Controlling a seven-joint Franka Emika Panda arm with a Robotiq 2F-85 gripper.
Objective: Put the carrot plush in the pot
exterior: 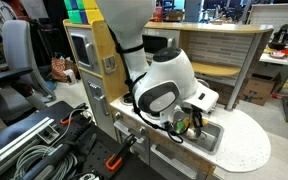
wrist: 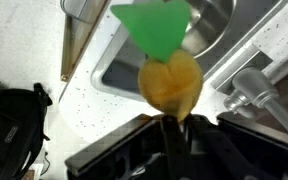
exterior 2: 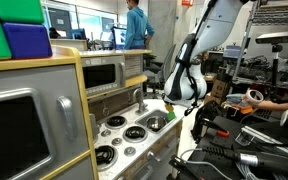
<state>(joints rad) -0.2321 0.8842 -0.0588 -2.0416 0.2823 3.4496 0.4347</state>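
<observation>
Next, my gripper releases the carrot plush inside the shiny pot in the steel sink basin (exterior: 188,130) (wrist: 196,14).
In the wrist view my gripper (wrist: 169,125) is shut on the carrot plush (wrist: 171,82). Its orange-yellow body sits between the fingertips and its green leafy end (wrist: 154,25) points away from me. The plush hangs above the steel sink basin (wrist: 119,75) of the toy kitchen. In both exterior views the gripper (exterior: 187,122) (exterior 2: 192,104) is low over the counter end with the sink. A small shiny round pot (exterior 2: 156,122) appears to stand in the sink basin, apart from the gripper. The pot shows in the wrist view.
A metal faucet (wrist: 252,92) stands beside the sink. The toy kitchen has an oven and microwave front (exterior 2: 109,72) and several burners (exterior 2: 134,132). Black cases and cables (exterior: 54,150) lie on the floor. A person (exterior 2: 134,25) stands in the background.
</observation>
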